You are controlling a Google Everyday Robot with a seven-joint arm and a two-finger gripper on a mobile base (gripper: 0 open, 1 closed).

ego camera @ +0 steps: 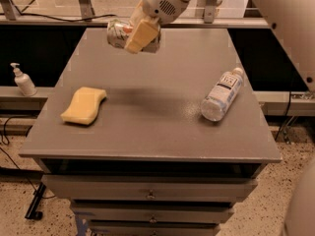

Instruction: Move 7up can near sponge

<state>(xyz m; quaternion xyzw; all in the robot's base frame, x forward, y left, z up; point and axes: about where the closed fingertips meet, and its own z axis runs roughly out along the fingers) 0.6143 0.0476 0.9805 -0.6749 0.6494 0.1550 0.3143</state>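
The robot's gripper should release the 7up can on the table (115, 96), against the side of the yellow sponge that faces the water bottle. The can is still held above the table.
The 7up can (118, 34), silver-white with green bands, lies sideways in my gripper (139, 37), held in the air above the back middle of the grey table (162, 132). The gripper is shut on the can; one tan finger pad (141, 35) crosses its front. The yellow sponge (84, 105) with wavy sides lies flat on the table's left side, well below and to the left of the can.
A clear plastic water bottle (222, 94) with a white label lies on its side at the table's right. A white pump dispenser (22, 80) stands on a ledge left of the table. Drawers sit below the tabletop.
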